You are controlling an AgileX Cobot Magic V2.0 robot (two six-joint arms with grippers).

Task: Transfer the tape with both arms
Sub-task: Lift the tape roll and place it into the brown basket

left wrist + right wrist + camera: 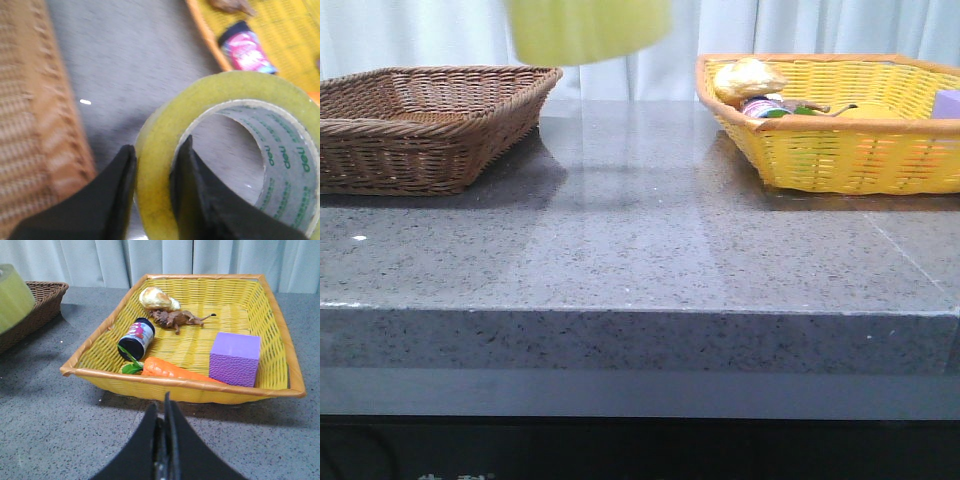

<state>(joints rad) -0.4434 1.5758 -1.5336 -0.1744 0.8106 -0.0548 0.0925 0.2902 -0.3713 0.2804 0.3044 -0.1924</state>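
The tape, now hanging above the grey table, will be let go by my left gripper inside the brown wicker basket [400, 105], so that it lies flat on the woven bottom.
The tape [165, 150], a wide translucent yellow roll with a white core printed in green, hangs above the grey table. My left gripper [154, 162] is shut on its wall, one finger outside the roll and one inside the core. In the front view the tape [590, 28] shows as a blurred yellow shape at the top edge, between the two baskets; the gripper itself is out of that view. The right wrist view catches the tape [14, 297] at its left edge. My right gripper [165, 407] is shut and empty, out of the front view.
A brown wicker basket [420, 125] stands at the back left, empty as far as I see. The yellow basket [840, 150] at the back right holds a small jar [136, 338], a carrot [172, 370], a purple block [235, 359], a toy animal [177, 319] and a bun [157, 298].
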